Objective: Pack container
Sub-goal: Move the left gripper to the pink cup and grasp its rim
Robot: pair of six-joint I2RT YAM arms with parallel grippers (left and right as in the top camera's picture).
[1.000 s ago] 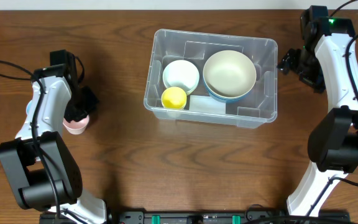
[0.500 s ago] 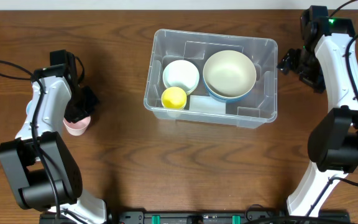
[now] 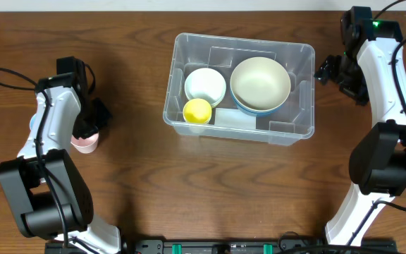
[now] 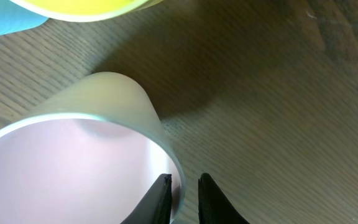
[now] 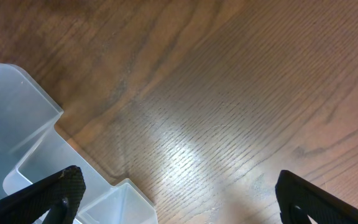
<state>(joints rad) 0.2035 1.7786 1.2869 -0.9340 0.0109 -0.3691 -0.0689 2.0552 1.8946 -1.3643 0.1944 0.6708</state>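
Note:
The robot's left gripper will release the pink cup inside the container, on the white patch (image 3: 230, 116) beside the yellow cup.
The container (image 3: 298, 74), a clear tub, stands at the table's middle; its corner (image 5: 17, 124) also shows in the right wrist view. Inside it lie a white bowl (image 3: 205, 85), a cream bowl nested in a blue one (image 3: 260, 83), and a yellow cup (image 3: 197, 111). At the left, a pink cup (image 3: 85, 144) stands on the wood. My left gripper (image 3: 90, 130) is shut on its rim: in the left wrist view one finger is inside the pink cup (image 4: 86, 155) and one outside (image 4: 182, 196). My right gripper (image 5: 188, 196) hangs wide open over bare wood beside the container's right end (image 3: 328, 70).
Another yellow cup's edge (image 4: 73, 7) and a blue (image 4: 5, 26) cup lie just beyond the pink cup. A black cable (image 3: 5, 76) loops at the far left. The arm bases stand at the front left and right.

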